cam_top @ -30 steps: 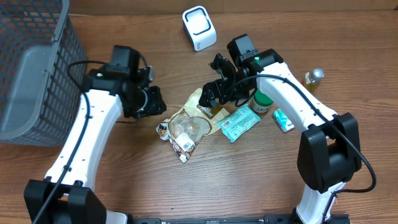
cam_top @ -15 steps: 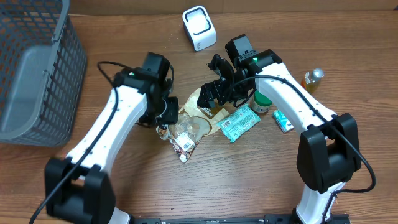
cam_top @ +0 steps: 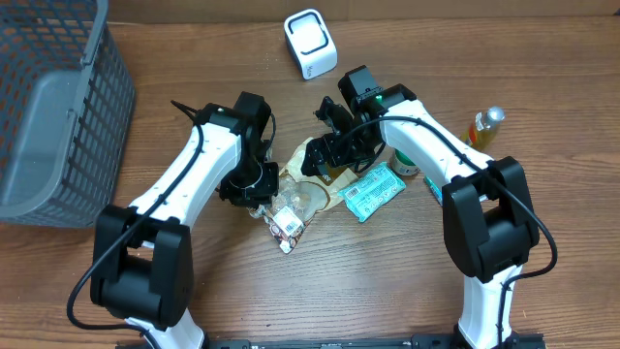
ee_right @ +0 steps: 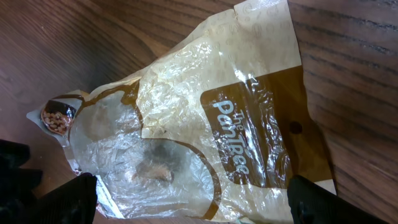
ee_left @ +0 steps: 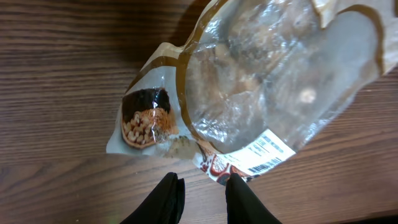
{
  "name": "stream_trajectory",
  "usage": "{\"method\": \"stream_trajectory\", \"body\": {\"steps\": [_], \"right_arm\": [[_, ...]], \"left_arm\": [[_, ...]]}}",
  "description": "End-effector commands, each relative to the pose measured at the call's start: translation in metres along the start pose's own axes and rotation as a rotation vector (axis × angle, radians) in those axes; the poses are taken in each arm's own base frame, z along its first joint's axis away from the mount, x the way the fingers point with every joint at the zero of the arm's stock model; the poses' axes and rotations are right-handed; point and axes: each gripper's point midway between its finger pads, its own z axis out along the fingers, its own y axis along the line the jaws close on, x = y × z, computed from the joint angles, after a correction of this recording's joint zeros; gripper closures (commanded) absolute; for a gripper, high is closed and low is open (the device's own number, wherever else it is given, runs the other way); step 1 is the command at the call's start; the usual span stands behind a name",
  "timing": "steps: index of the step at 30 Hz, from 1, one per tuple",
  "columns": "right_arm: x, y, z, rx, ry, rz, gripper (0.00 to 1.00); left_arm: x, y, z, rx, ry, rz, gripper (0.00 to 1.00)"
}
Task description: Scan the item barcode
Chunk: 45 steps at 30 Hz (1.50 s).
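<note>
The snack bag has a clear window and a brown printed end. Next, my right gripper closes on the middle of the snack bag (cam_top: pixel 316 183) (ee_right: pixel 191 137), between those two.
A crumpled clear and brown snack bag (cam_top: pixel 302 191) lies mid-table, and its white barcode label (ee_left: pixel 264 152) faces up at its near end. The white scanner (cam_top: pixel 310 44) stands at the back. My left gripper (cam_top: pixel 260 191) is at the bag's left edge. In the left wrist view the left gripper (ee_left: pixel 202 183) has its jaws a narrow gap apart, with bare wood between them; the bag's printed corner (ee_left: pixel 214 169) touches the right fingertip. My right gripper (cam_top: pixel 334 150) hovers over the bag's far end. In its own view the right gripper (ee_right: pixel 193 196) is wide open above the bag (ee_right: pixel 205 124).
A grey mesh basket (cam_top: pixel 48 116) fills the left side. Right of the bag lie a green packet (cam_top: pixel 373 191), a green-lidded jar (cam_top: pixel 407 160) and a small teal box (cam_top: pixel 441 187). A yellow bottle (cam_top: pixel 487 124) stands further right.
My left arm has swung right, from near the basket to the bag's left edge, and its jaws have narrowed. The right arm has shifted slightly left over the bag.
</note>
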Motion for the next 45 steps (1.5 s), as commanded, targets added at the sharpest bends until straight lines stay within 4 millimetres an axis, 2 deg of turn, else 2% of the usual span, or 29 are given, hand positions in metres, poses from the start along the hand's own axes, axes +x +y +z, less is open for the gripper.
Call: {"method": "stream_trajectory", "body": {"steps": [1, 8, 21, 24, 26, 31, 45], "right_arm": [[-0.001, 0.002, 0.001, -0.012, -0.005, -0.009, 0.06], [0.007, 0.0, 0.007, -0.02, 0.02, 0.003, 0.06], [0.007, 0.002, 0.009, -0.02, 0.018, -0.003, 0.06], [0.007, 0.001, 0.01, -0.02, 0.013, -0.005, 0.06], [0.007, 0.0, 0.011, -0.021, 0.012, -0.006, 0.06], [0.012, 0.002, 0.018, -0.05, 0.017, -0.004, 0.05], [0.042, 0.006, 0.044, -0.173, 0.056, 0.036, 0.05]], "left_arm": [[0.002, 0.003, 0.011, -0.025, 0.039, 0.019, 0.77], [0.002, 0.004, 0.021, -0.034, 0.063, 0.015, 0.79], [-0.003, 0.012, 0.044, -0.072, 0.104, 0.008, 0.81], [-0.006, 0.021, 0.049, -0.123, 0.099, 0.009, 0.84], [-0.008, 0.029, 0.049, -0.171, 0.091, 0.011, 0.85], [-0.011, 0.035, 0.049, -0.204, 0.078, 0.013, 0.85], [-0.018, 0.031, 0.051, -0.187, 0.052, 0.016, 0.83]]}}
